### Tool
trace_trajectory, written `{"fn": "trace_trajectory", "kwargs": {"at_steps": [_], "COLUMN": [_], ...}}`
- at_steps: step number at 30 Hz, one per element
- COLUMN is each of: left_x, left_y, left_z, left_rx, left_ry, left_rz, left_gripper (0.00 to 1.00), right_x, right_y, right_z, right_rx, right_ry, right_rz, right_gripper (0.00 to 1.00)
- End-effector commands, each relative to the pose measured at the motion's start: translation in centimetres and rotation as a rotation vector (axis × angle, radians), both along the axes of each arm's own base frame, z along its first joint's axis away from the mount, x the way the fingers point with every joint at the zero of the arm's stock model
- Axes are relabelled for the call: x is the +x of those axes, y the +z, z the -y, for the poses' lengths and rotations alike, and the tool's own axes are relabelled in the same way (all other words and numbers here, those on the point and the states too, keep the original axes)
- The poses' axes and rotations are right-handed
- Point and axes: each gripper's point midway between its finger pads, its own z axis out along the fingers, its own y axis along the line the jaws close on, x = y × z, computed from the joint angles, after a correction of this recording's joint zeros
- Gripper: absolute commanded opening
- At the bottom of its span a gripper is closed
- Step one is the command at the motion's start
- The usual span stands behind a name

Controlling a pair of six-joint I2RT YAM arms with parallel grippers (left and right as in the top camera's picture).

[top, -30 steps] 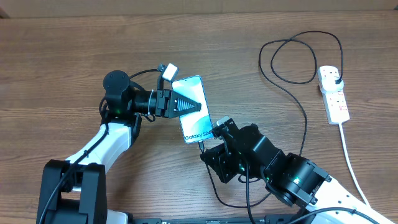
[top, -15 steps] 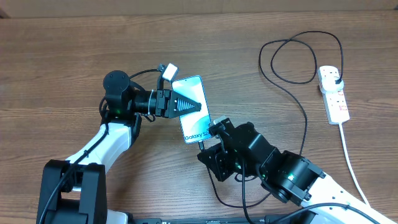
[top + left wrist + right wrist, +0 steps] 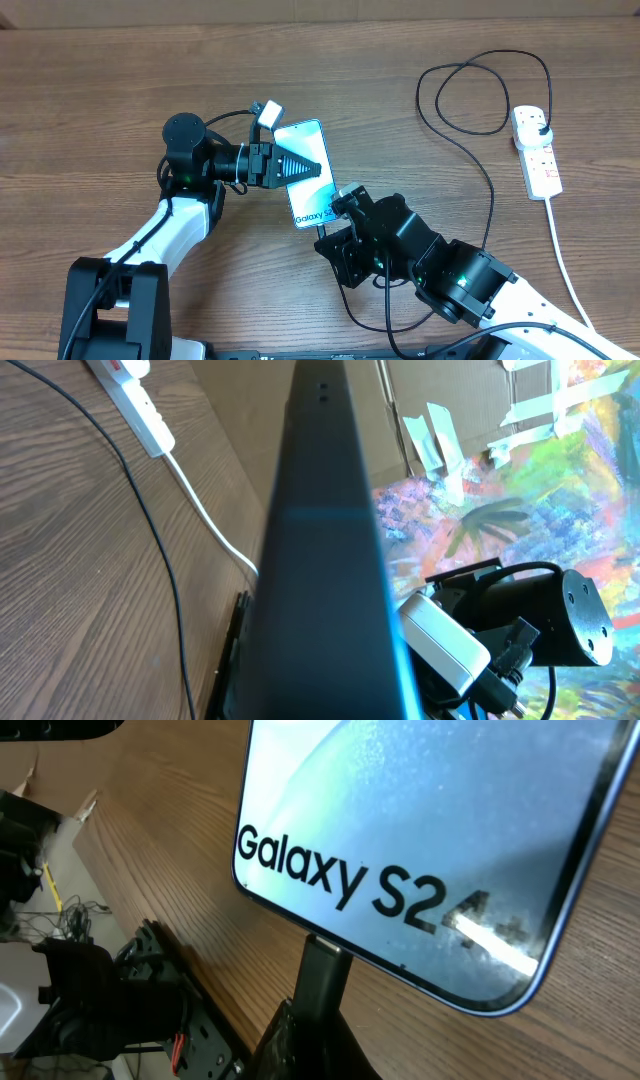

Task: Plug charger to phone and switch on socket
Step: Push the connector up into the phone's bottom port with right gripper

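My left gripper is going to let go of the phone flat on the bare wood of the table [image 3: 290, 198] between my grippers.
The phone [image 3: 308, 172] has a light blue screen with "Galaxy S24" text and is held tilted above the table's middle. My left gripper [image 3: 300, 170] is shut on its side edge; the left wrist view shows the phone's dark edge [image 3: 320, 560] filling the frame. My right gripper [image 3: 335, 215] is shut on the charger's connector tip [image 3: 322, 978], which meets the phone's bottom edge [image 3: 400, 850]. The black charger cable [image 3: 480, 160] loops to its plug in the white socket strip [image 3: 535, 150] at far right.
The socket's thick white cord [image 3: 565, 260] runs down the right side toward the front edge. The cable forms a loop [image 3: 470, 95] at the back right. A small white camera is mounted on the left wrist.
My right gripper has shifted slightly left and up with the connector toward the phone's bottom edge. The left gripper and phone stayed almost still.
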Motion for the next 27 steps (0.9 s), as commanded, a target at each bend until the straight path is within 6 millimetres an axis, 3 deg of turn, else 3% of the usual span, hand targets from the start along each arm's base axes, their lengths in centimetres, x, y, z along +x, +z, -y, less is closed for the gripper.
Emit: {"fn": "trace_trajectory", "kwargs": {"at_steps": [1, 17, 27], "left_x": [-1.1, -2.3, -2.4], "left_y": [0.2, 0.3, 0.3], "left_z": [1.0, 2.6, 2.6], "left_rx": [-0.004, -0.007, -0.008], "left_ry": [-0.059, -0.115, -0.115], "left_rz": [0.030, 0.041, 0.050], "left_gripper": [0.04, 0.04, 0.04], "right_x": [1.4, 2.6, 3.1], "right_y": [3.5, 8.3, 8.0], "right_z": [-1.1, -1.3, -0.8], "right_rx": [0.071, 0.097, 0.102], "right_ry": [0.015, 0.012, -0.069], "right_rz": [0.127, 0.254, 0.195], "right_gripper": [0.04, 0.04, 0.04]}}
